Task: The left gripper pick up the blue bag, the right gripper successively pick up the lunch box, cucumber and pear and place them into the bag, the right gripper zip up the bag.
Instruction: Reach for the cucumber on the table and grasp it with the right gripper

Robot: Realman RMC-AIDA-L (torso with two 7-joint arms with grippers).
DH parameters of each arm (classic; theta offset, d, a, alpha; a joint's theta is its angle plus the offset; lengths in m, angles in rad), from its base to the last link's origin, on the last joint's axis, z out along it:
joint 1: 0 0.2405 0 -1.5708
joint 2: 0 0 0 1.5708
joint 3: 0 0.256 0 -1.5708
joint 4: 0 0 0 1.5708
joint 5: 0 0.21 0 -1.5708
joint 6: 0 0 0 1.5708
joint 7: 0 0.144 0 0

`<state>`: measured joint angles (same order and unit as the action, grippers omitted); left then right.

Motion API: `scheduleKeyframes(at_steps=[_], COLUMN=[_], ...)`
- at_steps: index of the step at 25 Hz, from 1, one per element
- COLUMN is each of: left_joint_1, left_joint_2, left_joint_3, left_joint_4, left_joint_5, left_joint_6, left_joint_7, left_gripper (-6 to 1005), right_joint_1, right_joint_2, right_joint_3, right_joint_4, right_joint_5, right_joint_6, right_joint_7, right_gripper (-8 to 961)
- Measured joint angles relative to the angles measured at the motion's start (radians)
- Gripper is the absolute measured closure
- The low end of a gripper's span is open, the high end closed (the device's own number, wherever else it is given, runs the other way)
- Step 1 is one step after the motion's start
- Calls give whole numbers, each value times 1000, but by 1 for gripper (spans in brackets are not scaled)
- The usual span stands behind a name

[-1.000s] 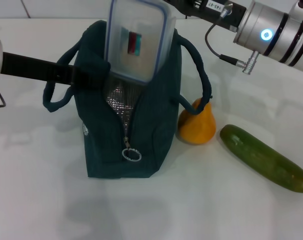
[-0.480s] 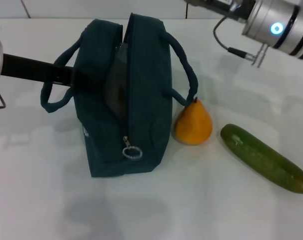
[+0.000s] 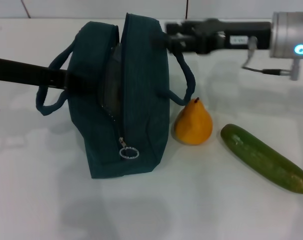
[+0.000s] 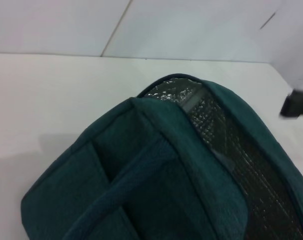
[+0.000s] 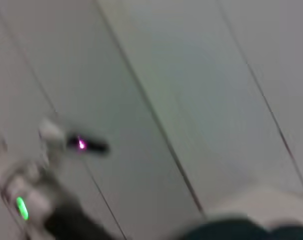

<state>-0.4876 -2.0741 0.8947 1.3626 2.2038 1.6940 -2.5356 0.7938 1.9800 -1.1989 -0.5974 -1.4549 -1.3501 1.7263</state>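
The robot's right gripper should next move to the green cucumber beside the yellow pear and close on the cucumber's middle (image 3: pixel 264 158).
The blue bag (image 3: pixel 141 100) stands upright on the white table, its zip open along the top; its zip ring (image 3: pixel 129 152) hangs at the front. My left gripper (image 3: pixel 75 82) holds the bag's left side wall. The left wrist view shows the bag (image 4: pixel 156 190) and its silver lining (image 4: pixel 226 145). The lunch box is hidden. My right gripper (image 3: pixel 162 40) is open and empty, level with the bag's top right edge. The yellow pear (image 3: pixel 193 126) stands right of the bag, touching its handle loop. The green cucumber (image 3: pixel 264 159) lies right of the pear.
The bag's two handle loops hang out to the left (image 3: pixel 46 102) and to the right (image 3: pixel 187 82). The right arm's silver wrist (image 3: pixel 291 42) reaches in from the right, above the pear and cucumber. The right wrist view is blurred, showing mostly wall.
The lunch box, held above the bag's mouth a second ago, has gone out of sight in the bag. My right arm let go, lifted, then swung down to the bag's top.
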Motion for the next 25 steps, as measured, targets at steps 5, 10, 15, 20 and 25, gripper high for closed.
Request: scheduleKeyframes(at_steps=[5, 10, 15, 20, 25], left_joint_1=[10, 30, 32, 28, 20], left_joint_2=[-1, 0, 1, 2, 0], left_joint_3=[-3, -25, -30, -30, -29], left_joint_4=[1, 2, 3, 6, 6], left_joint_5=[-2, -5, -5, -5, -5], left_joint_6=[2, 5, 7, 7, 7], left_joint_7=[1, 11, 15, 15, 15], left_gripper=[962, 962, 962, 962, 962], right_joint_1=[-79, -83, -35, 19, 39], right_joint_2=[-37, -76, -67, 21, 42], right_joint_3=[3, 4, 4, 2, -27], right_joint_4=[-238, -433, -583, -735, -780], right_joint_5=[-215, -471, -759, -1096, -1119], right_joint_6=[8, -51, -223, -396, -479], right_joint_7=[134, 344, 522, 659, 748], right_gripper=[84, 83, 90, 94, 96])
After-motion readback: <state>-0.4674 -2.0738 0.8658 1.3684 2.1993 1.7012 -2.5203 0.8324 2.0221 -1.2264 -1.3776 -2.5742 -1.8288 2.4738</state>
